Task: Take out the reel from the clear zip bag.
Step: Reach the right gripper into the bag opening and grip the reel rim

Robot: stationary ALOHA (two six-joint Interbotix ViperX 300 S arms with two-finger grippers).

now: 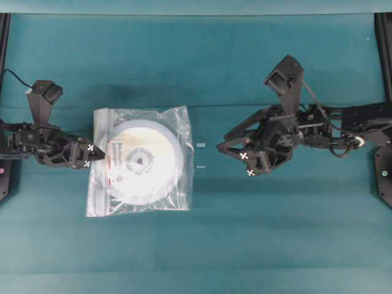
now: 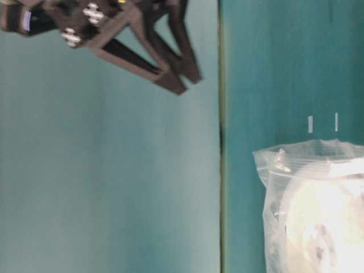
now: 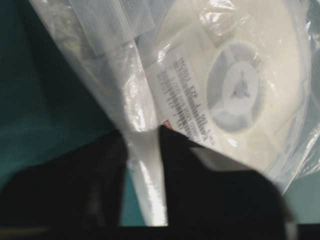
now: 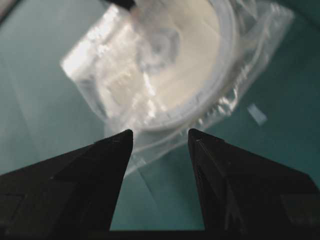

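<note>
My right gripper is going to close on the reel's rim (image 1: 180, 162) (image 4: 212, 88), on the side nearest the clear zip bag's opening, so that it can pull the reel out.
The clear zip bag (image 1: 177, 122) lies flat on the teal table, left of centre, with its zip along the right edge. The reel (image 1: 147, 160) is inside it, white with a cream centre and a label with a red stripe (image 3: 185, 100). My left gripper (image 1: 98, 154) is at the bag's left edge. In the left wrist view it (image 3: 141, 137) is partly open around that edge of the bag (image 3: 100, 65), beside the reel (image 3: 260, 120). My right gripper (image 1: 236, 160) hovers open to the right of the bag, apart from it. Nothing lies between its tips (image 4: 160, 132); the bag (image 4: 100, 60) and reel (image 4: 195, 65) are ahead.
Two small white tape marks (image 1: 201, 145) (image 1: 201, 166) lie on the cloth between the bag and the right gripper. Black frame posts (image 1: 383, 37) stand at the table's far corners. In the table-level view the right gripper (image 2: 183, 82) hangs to the side of the bag (image 2: 273, 187).
</note>
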